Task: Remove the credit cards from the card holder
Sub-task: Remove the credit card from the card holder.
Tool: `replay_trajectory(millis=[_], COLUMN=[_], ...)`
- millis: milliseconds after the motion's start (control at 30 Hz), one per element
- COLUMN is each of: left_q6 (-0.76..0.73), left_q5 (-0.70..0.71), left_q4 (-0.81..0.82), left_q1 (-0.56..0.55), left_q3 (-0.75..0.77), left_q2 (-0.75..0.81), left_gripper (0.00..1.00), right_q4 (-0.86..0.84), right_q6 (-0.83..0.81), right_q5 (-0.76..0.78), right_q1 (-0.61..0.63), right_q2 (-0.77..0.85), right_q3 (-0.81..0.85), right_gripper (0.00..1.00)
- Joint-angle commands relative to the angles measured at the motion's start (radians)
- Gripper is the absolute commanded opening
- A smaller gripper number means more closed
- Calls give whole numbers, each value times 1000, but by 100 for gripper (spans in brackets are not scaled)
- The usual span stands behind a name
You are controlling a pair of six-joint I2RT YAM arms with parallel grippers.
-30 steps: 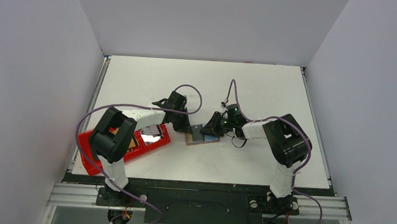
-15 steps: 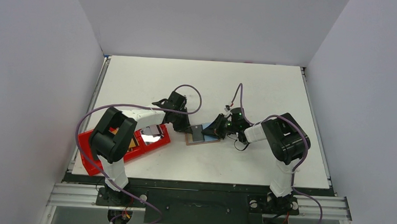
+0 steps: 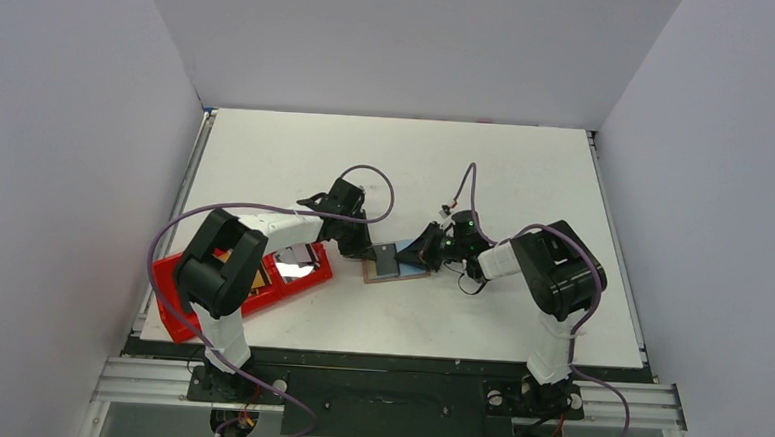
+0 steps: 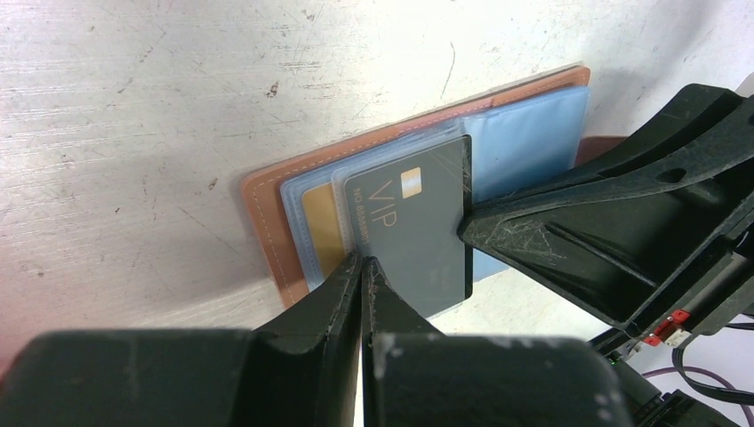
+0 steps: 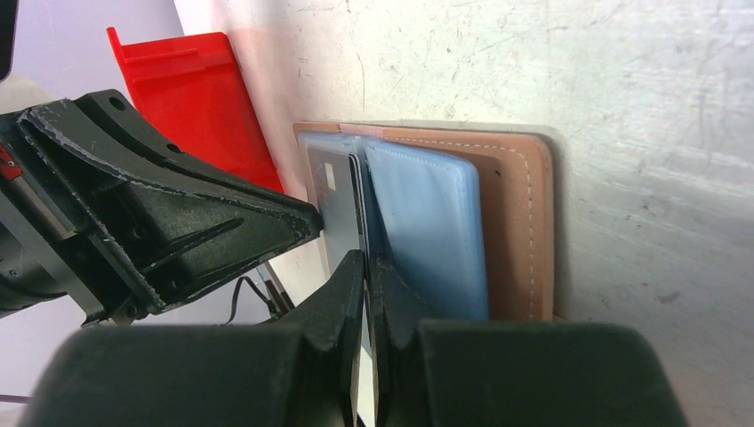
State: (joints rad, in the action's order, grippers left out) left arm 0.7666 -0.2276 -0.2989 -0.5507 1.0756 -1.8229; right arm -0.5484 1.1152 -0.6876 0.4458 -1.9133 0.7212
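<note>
The grey card's inner end is in its pocket and my right gripper is only at the card's loose edge, so I will regrip that edge (image 4: 468, 176) before pulling the card clear.
The tan card holder (image 3: 408, 271) (image 4: 263, 219) (image 5: 514, 222) lies open on the table between both arms, its pale blue pockets facing up. A grey credit card (image 3: 385, 259) (image 4: 418, 222) (image 5: 336, 205) marked VIP sticks partly out of a pocket, and a gold card (image 4: 322, 233) sits in the pocket beside it. My right gripper (image 3: 419, 251) (image 5: 365, 260) is shut on the grey card's edge. My left gripper (image 3: 364, 249) (image 4: 363, 263) is shut, its tips pressing on the holder's left part at the grey card's left edge.
A red tray (image 3: 181, 303) (image 5: 197, 98) stands at the table's left front beside the left arm, with a shiny pale card (image 3: 296, 261) and an orange item (image 3: 258, 278) in it. White walls close in the table on three sides.
My right gripper's jaws have closed onto the grey card's edge, and its wrist has shifted slightly to the right. The left arm and the holder have not moved.
</note>
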Motion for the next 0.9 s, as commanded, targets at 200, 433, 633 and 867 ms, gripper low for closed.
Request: replay_trajectory(millis=[200, 433, 633, 867], left_q6=[-34, -40, -44, -43], left_q5=[77, 82, 74, 68], left_q4=[-51, -54, -48, -46], left_q1=[31, 37, 35, 26], left_q3=[-72, -76, -73, -65], left_q2=[-21, -22, -30, -39], left_gripper=[0, 0, 0, 0], right_q4=[-15, 0, 1, 12], right_q6=[-50, -61, -70, -76], right_q5=[30, 40, 9, -4], right_q1=[-54, -63, -56, -39], right_q2=[21, 29, 17, -6], right_q3=[-34, -38, -24, -8], right_gripper=[0, 0, 16, 30])
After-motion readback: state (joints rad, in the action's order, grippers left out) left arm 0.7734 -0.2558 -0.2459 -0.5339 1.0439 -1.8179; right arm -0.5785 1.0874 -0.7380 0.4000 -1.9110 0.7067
